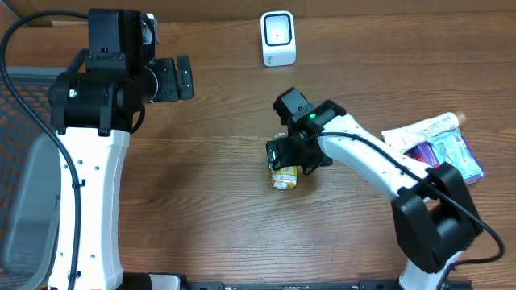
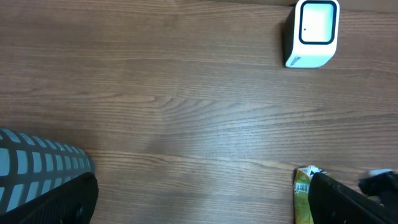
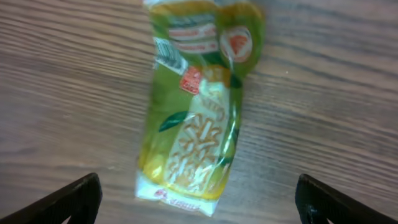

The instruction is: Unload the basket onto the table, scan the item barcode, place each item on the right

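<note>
The barcode faces up near the packet's far end; I will pinch the packet's near end (image 3: 177, 191) with my right gripper, then turn the barcode toward the scanner.
The item is a yellow-green snack packet (image 1: 284, 176) lying flat on the wooden table near the middle. In the right wrist view the packet (image 3: 196, 106) shows a small barcode patch near its upper left. My right gripper (image 1: 296, 157) hovers just above it, open, and its fingertips (image 3: 74, 199) stand wide on either side without touching it. The white scanner (image 1: 278, 38) stands at the far edge. My left gripper (image 1: 176, 78) is open at the upper left over bare wood. In the left wrist view the scanner (image 2: 313, 34) is top right and the packet (image 2: 302, 196) bottom right.
A pile of other packets (image 1: 435, 141), white and purple, lies at the right edge. A grey mesh basket (image 1: 20, 161) stands off the left side, and the basket (image 2: 37, 162) also shows in the left wrist view.
</note>
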{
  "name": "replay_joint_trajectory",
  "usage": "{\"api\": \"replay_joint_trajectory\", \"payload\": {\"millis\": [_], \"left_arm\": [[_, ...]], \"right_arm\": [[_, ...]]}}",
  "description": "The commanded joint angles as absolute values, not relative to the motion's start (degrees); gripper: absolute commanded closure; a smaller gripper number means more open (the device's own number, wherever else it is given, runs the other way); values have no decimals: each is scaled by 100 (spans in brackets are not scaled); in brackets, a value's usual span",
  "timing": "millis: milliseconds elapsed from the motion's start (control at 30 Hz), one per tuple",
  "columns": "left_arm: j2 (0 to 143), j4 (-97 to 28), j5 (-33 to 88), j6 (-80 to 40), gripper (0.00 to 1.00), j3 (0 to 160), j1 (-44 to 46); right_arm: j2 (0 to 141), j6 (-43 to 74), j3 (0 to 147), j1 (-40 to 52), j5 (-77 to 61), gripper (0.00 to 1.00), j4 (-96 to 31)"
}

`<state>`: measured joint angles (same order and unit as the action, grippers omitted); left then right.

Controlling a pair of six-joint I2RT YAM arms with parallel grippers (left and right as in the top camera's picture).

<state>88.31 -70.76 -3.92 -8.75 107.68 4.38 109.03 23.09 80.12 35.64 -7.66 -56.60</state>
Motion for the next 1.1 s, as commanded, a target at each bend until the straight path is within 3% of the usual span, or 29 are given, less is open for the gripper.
{"api": "replay_joint_trajectory", "payload": {"millis": [0,233,400,900,1067], "left_arm": [[8877,-7074,-447,-768,0,10842,414],[8877,-7074,-447,-768,0,10842,414],[8877,-7074,-447,-768,0,10842,414],[8877,-7074,-447,-768,1,10842,414],[8877,-7074,-447,-768,0,10842,414]], "right_arm": [[11100,2381,7990,3553,-954,0,-5518],[11382,2248,7988,3562,-888,2,-5734],[11552,2248,7985,3503,-880,12,-5778],[11555,1955,7896,3498,-609,47,-5660],[11555,1625,7898,3498,-607,65,-5599]]}}
